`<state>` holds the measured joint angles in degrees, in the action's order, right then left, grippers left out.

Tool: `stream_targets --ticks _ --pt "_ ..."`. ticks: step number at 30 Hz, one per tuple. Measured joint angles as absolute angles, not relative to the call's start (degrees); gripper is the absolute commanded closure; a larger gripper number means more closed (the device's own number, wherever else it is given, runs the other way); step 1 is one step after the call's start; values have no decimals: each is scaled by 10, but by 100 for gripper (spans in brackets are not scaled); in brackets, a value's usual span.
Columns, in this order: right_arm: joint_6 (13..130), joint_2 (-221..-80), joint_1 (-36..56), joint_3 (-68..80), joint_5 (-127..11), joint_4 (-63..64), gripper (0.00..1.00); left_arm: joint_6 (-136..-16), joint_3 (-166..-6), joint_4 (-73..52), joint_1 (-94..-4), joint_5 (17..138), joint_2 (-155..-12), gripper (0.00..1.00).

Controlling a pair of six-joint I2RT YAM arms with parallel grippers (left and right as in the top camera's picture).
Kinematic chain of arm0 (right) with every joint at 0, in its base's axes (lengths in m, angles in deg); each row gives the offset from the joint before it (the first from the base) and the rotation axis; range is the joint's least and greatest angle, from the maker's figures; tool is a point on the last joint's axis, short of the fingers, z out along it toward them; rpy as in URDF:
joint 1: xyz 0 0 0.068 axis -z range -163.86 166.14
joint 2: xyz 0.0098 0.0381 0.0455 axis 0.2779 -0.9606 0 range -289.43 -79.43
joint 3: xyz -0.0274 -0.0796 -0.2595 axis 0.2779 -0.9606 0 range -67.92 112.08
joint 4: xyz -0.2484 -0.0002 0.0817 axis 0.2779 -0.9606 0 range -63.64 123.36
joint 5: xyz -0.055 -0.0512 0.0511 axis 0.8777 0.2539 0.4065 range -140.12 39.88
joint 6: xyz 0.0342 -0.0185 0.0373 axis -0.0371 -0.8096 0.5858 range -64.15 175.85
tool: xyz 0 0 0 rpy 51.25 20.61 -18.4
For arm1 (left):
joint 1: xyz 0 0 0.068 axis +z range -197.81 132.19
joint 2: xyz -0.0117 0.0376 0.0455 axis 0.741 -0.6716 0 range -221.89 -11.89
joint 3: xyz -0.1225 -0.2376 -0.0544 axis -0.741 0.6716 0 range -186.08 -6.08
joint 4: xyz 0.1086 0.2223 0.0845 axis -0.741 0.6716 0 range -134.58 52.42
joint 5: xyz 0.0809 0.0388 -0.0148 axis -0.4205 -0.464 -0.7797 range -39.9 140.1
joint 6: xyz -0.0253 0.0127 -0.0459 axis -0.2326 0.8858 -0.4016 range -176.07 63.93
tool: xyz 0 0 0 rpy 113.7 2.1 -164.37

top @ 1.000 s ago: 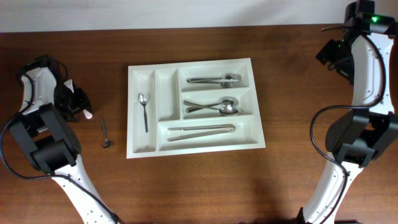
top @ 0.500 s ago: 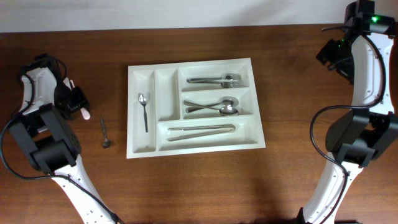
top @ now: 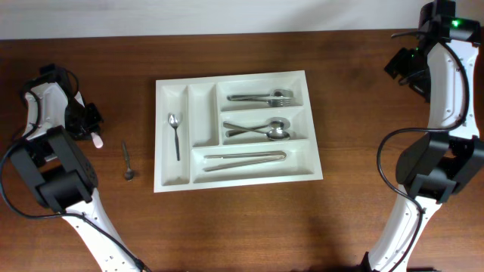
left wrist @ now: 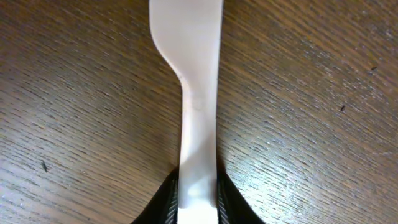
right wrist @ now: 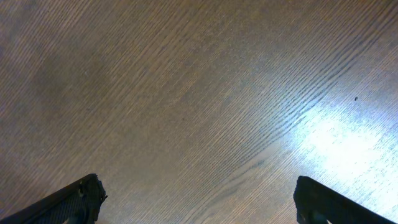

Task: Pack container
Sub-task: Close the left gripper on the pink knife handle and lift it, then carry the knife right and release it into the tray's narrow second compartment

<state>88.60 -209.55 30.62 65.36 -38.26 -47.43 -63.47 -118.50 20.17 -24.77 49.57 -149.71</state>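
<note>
The robot's left gripper will release the white plastic utensil in the empty compartment [top: 207,119] next to the narrow spoon slot.
The container [top: 161,162] is a large white cutlery tray in the middle of the table. It holds a spoon [top: 175,134] in a narrow slot, forks [top: 261,97], spoons [top: 261,130] and long metal pieces [top: 246,158]. My left gripper [top: 85,121] is at the far left, shut on a flat white plastic utensil [left wrist: 189,68] that lies low over the wood. The utensil's tip shows in the overhead view [top: 97,140]. My right gripper [right wrist: 199,205] is open and empty over bare wood at the far right [top: 401,64].
A small metal spoon [top: 127,161] lies on the table between my left gripper and the tray's left wall. The table's back edge runs just behind the tray.
My left gripper has moved a little to the left, away from the tray, with the white utensil in it. The right arm has not moved.
</note>
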Motion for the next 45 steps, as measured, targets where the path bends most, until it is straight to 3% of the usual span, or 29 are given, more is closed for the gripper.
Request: stream_targets --ticks 2,14,34,45 --pt "886 -2096 306 654 -382 -474 1 -634 -1182 200 -248 495 -1496 98" --pt "886 -2096 306 654 -382 -474 1 -637 -1193 222 -248 495 -1499 98" --pt "886 -2095 306 654 -382 -474 1 -641 -1404 379 -253 499 -1559 98" --pt "886 -2096 306 654 -382 -474 1 -641 -1484 421 -314 499 -1559 98"
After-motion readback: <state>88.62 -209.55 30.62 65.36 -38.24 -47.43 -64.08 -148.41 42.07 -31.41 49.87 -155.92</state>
